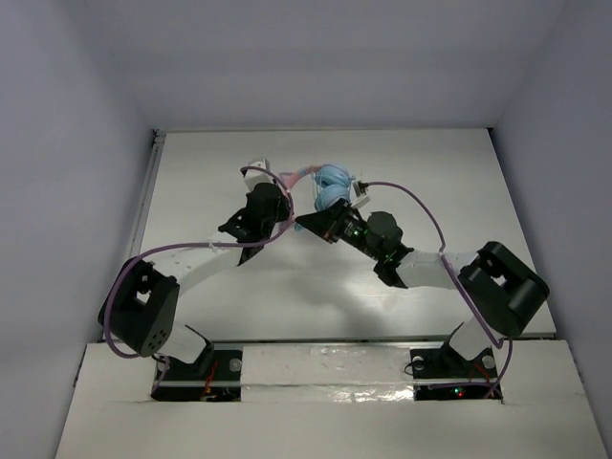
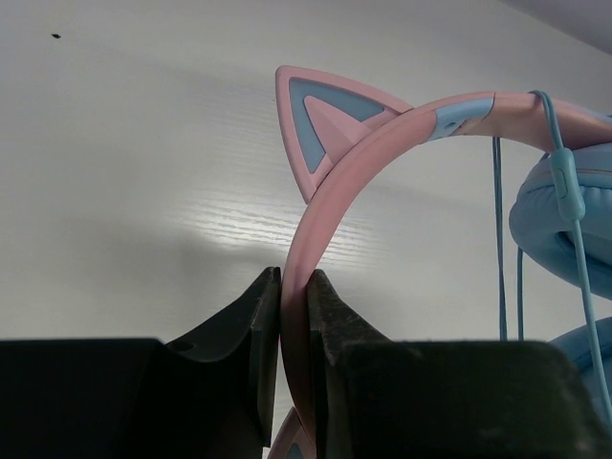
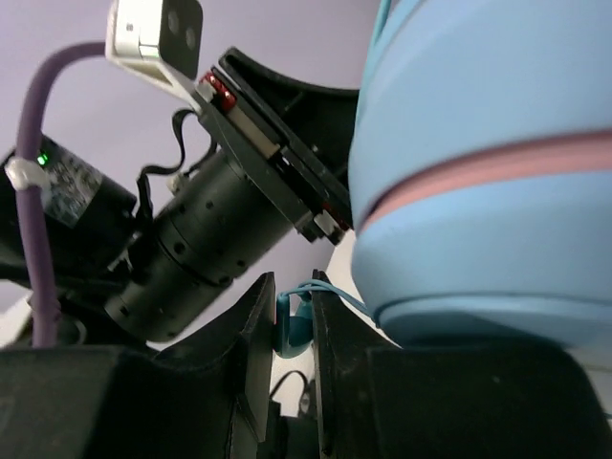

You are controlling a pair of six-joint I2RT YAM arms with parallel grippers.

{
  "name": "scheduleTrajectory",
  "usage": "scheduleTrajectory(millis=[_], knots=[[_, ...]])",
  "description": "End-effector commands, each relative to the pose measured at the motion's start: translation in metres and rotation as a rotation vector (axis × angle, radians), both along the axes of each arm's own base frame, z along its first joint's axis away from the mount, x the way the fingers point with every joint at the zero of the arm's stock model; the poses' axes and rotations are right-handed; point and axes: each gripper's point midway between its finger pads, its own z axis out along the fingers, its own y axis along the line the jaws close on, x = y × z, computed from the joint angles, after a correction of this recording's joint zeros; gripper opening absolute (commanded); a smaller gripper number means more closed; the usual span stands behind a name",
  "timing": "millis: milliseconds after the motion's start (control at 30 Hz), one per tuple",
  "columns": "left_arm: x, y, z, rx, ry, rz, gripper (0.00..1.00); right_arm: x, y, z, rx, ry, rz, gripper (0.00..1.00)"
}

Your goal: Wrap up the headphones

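Note:
The headphones will go flat from my left gripper onto the middle of the white table (image 1: 335, 210), slightly toward the back wall.
The headphones are held up between both grippers over the middle of the table. Their two light-blue ear cups (image 1: 333, 186) sit at the centre of the top view, and the pink headband (image 1: 290, 178) runs left from them. My left gripper (image 1: 275, 206) is shut on the headband (image 2: 330, 206) just below a cat ear (image 2: 325, 120), as the left wrist view (image 2: 294, 279) shows. The thin blue cable (image 2: 499, 239) hangs beside an ear cup (image 2: 564, 229). My right gripper (image 1: 318, 222) is shut on a small blue piece of the cable (image 3: 293, 327), just under an ear cup (image 3: 488, 172).
The white table (image 1: 220, 163) lies between grey walls, with a raised rail on its left side (image 1: 148, 191). Thick purple robot cables (image 1: 421, 206) loop over both arms. The left arm's wrist (image 3: 206, 239) is close in front of the right gripper.

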Motion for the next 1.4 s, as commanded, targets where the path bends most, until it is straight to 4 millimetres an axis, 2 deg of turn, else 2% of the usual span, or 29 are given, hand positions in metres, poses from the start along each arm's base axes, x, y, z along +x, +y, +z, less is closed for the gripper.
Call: scheduleTrajectory(millis=[0, 100, 133, 167, 200, 233, 333, 367, 533, 767, 867, 1033, 1133, 1167, 1200, 1233, 1300, 1333, 1367], knots=[[-0.001, -0.015, 0.018, -0.089, -0.063, -0.017, 0.0, 0.019, -0.003, 0.06, 0.158, -0.043, -0.116, 0.0], [-0.005, -0.014, 0.013, -0.09, -0.048, -0.023, 0.0, 0.033, -0.012, 0.055, 0.152, 0.002, -0.207, 0.09], [-0.007, -0.018, 0.012, -0.089, -0.044, -0.035, 0.0, 0.037, -0.012, 0.053, 0.141, 0.013, -0.221, 0.11], [-0.007, -0.018, 0.012, -0.087, -0.042, -0.034, 0.0, 0.04, -0.011, 0.043, 0.105, 0.044, -0.233, 0.17], [-0.006, -0.017, 0.009, -0.078, -0.036, -0.029, 0.0, 0.044, -0.011, 0.045, 0.112, 0.059, -0.247, 0.2], [-0.005, -0.017, 0.009, -0.078, -0.035, -0.027, 0.0, 0.045, -0.012, 0.042, 0.113, 0.077, -0.257, 0.27], [-0.004, -0.018, 0.004, -0.076, -0.021, -0.025, 0.0, 0.05, -0.02, 0.035, 0.116, 0.127, -0.309, 0.38], [-0.006, -0.022, 0.003, -0.073, -0.017, -0.036, 0.0, 0.051, -0.022, 0.029, 0.094, 0.145, -0.319, 0.47], [-0.002, -0.027, -0.009, -0.052, 0.015, -0.044, 0.0, 0.055, -0.022, 0.031, 0.07, 0.164, -0.339, 0.65], [-0.002, -0.033, -0.016, -0.048, 0.034, -0.073, 0.0, 0.064, -0.021, 0.021, 0.001, 0.186, -0.374, 0.66], [-0.002, -0.036, -0.019, -0.039, 0.047, -0.088, 0.0, 0.067, -0.025, 0.024, -0.005, 0.176, -0.4, 0.65], [-0.001, -0.038, -0.018, -0.033, 0.044, -0.1, 0.0, 0.07, -0.043, 0.046, -0.02, 0.109, -0.484, 0.63], [0.002, -0.038, -0.011, -0.02, 0.025, -0.103, 0.0, 0.069, -0.065, 0.064, -0.041, 0.043, -0.562, 0.46], [0.003, -0.039, -0.009, -0.014, 0.022, -0.106, 0.0, 0.067, -0.072, 0.071, -0.039, 0.022, -0.582, 0.25], [0.004, -0.039, -0.008, -0.009, 0.021, -0.107, 0.0, 0.066, -0.08, 0.076, -0.065, -0.014, -0.608, 0.18], [0.008, -0.041, -0.005, -0.004, 0.016, -0.103, 0.0, 0.063, -0.094, 0.094, -0.048, -0.046, -0.653, 0.16], [0.012, -0.042, -0.003, 0.011, 0.005, -0.107, 0.0, 0.06, -0.109, 0.101, -0.105, -0.092, -0.7, 0.15], [0.017, -0.043, -0.003, 0.02, 0.003, -0.103, 0.0, 0.055, -0.122, 0.115, -0.094, -0.115, -0.74, 0.15], [0.02, -0.043, -0.002, 0.034, -0.001, -0.103, 0.0, 0.053, -0.13, 0.115, -0.118, -0.12, -0.758, 0.13]])
